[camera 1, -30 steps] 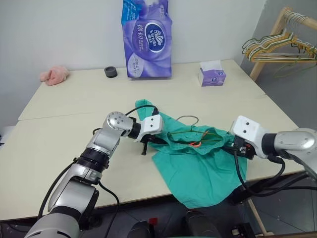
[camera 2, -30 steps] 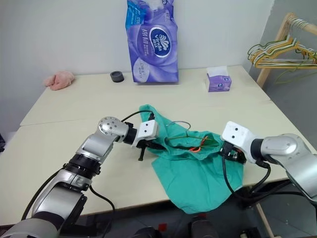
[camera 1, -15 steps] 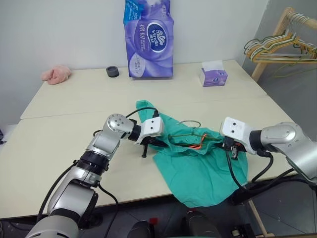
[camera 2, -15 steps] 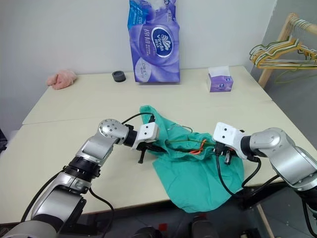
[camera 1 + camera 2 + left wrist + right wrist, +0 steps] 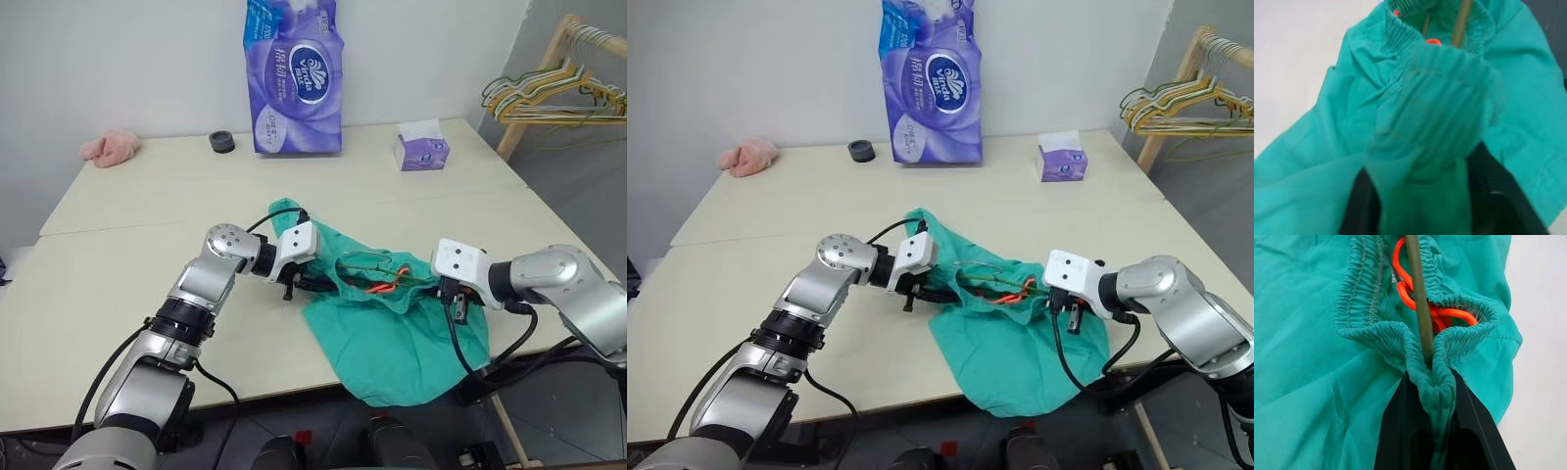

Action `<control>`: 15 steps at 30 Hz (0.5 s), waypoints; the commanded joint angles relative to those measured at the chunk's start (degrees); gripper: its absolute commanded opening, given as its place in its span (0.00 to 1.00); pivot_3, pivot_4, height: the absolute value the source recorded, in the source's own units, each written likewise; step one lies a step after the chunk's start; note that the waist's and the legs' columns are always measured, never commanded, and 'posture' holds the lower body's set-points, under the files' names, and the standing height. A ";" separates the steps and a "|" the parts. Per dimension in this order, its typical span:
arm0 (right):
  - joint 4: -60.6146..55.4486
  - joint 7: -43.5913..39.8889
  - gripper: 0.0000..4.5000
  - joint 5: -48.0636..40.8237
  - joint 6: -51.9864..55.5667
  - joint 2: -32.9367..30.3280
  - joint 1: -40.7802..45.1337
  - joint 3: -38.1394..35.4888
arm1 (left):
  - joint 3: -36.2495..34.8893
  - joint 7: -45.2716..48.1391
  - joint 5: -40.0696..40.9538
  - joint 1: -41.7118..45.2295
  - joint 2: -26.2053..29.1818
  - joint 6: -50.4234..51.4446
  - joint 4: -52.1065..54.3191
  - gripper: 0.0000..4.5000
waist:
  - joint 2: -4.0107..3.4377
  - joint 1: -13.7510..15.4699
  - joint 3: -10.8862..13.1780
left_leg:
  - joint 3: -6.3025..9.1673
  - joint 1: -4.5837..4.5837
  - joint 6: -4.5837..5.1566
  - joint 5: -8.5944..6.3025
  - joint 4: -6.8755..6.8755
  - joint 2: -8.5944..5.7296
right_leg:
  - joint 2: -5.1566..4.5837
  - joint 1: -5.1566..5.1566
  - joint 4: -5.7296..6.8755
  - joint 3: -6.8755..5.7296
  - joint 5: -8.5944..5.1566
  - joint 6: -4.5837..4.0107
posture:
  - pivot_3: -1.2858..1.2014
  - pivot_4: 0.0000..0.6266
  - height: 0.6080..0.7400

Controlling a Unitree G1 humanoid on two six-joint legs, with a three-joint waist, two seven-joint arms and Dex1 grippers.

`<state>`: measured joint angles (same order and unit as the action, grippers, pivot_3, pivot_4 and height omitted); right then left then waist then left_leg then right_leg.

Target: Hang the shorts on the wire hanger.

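My left gripper needs to take the cloth [image 5: 1422, 178] just past the wire hanger's end and pull it tight before hanging the shorts, because the waistband gapes, bunched around that hanger.
The teal shorts [image 5: 392, 333] lie crumpled near the table's front edge, one leg hanging over it. The thin wire hanger [image 5: 1418, 298] sits inside the gathered waistband beside an orange drawstring [image 5: 384, 285]; part of its wire [image 5: 364, 257] shows above the cloth. My left gripper [image 5: 318, 282] is at the waistband's left end, open, its black fingers [image 5: 1359, 205] apart with bunched waistband between them. At the waistband's right end, my right gripper [image 5: 1435, 382] is shut on a fold of the cloth, where the wire runs in.
At the back of the cream table [image 5: 147, 196] stand a tall purple tissue pack [image 5: 292, 78], a small purple tissue box [image 5: 421, 152], a black ring [image 5: 221, 142] and a pink cloth [image 5: 110, 147]. A wooden rack with yellow and green hangers [image 5: 554, 93] stands off the table's right.
My right gripper has moved left to the waistband and shut on it. My left gripper's fingers have opened around the cloth they held. The hanger's wire now lies lower in the shorts.
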<state>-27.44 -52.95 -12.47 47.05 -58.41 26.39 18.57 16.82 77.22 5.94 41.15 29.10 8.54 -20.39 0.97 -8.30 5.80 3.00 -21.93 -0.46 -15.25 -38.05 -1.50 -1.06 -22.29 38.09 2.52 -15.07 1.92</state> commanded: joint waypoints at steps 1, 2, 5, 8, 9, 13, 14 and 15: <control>-1.80 -0.73 0.00 0.28 -0.67 -1.24 0.02 -3.05 | -2.33 2.87 0.87 3.14 2.81 -2.18 -2.61 0.61 | 0.00 -0.01 0.00 | 0.00 0.00 0.00 0.00 0.00 0.00 | 0.00 0.00 0.00 0.00 0.00 0.00 | 0.43 0.09 1.00; -1.80 -0.82 0.00 0.31 -0.74 -1.34 -0.11 -3.19 | -2.32 3.59 0.99 3.58 3.31 -2.46 -3.40 0.61 | 0.00 -0.07 0.00 | 0.00 0.00 0.00 0.00 0.00 0.00 | 0.00 0.00 0.00 -0.01 0.00 0.00 | 0.43 0.09 1.00; -1.93 -1.14 0.00 0.31 -0.91 -1.81 -0.72 -3.78 | -2.40 3.83 0.04 5.34 4.15 -5.11 -7.24 0.61 | 0.00 -0.07 0.00 | 0.00 0.00 0.00 0.00 0.01 0.00 | 0.00 -0.01 -0.01 -0.02 0.00 0.00 | 0.43 0.09 1.00; -2.24 -1.28 0.00 0.22 -0.93 -2.29 -1.53 -4.53 | -2.18 3.09 -1.83 7.38 4.42 -8.75 -12.54 0.61 | 0.00 0.00 0.00 | 0.00 0.00 0.00 0.00 -0.01 0.00 | 0.00 0.00 -0.02 -0.02 0.00 0.00 | 0.43 0.09 1.00; -2.42 -1.28 0.00 0.15 -0.87 -2.37 -1.72 -4.74 | -1.99 3.43 -1.94 7.45 4.29 -9.53 -13.31 0.61 | 0.00 0.01 0.00 | -0.01 0.00 0.00 0.00 -0.01 -0.01 | 0.00 0.00 -0.01 -0.02 0.00 0.00 | 0.43 0.09 1.00; -3.10 -1.22 0.00 -0.05 -0.38 -2.30 -2.06 -5.31 | -1.90 1.90 -2.91 8.46 2.03 -12.75 -17.89 0.61 | 0.00 0.00 0.00 | -0.02 -0.01 0.00 0.00 -0.01 -0.02 | -0.02 -0.01 -0.01 -0.01 0.00 0.00 | 0.42 0.09 1.00; -3.28 -1.24 0.00 -0.11 -0.28 -2.34 -2.19 -5.48 | -1.91 1.32 -3.20 8.79 1.22 -13.64 -19.08 0.57 | 0.00 0.02 0.00 | -0.02 -0.02 0.00 0.00 -0.02 -0.02 | -0.02 0.00 -0.01 -0.02 0.00 0.00 | 0.43 0.09 1.00; -3.50 -1.23 0.00 -0.22 -0.14 -2.35 -2.37 -5.70 | -1.99 0.82 -3.27 9.02 0.23 -14.03 -20.02 0.53 | 0.00 0.05 0.00 | -0.01 -0.01 0.00 0.00 -0.03 -0.02 | -0.02 0.00 0.00 -0.02 0.00 0.00 | 0.43 0.09 1.00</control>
<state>-29.23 -53.86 -12.51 46.98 -60.09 23.57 15.28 15.73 79.10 2.89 48.19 29.93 -3.90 -39.90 0.98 -8.25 5.80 3.00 -21.95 -0.46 -15.26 -38.08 -1.51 -1.07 -22.29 38.07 2.50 -15.07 1.92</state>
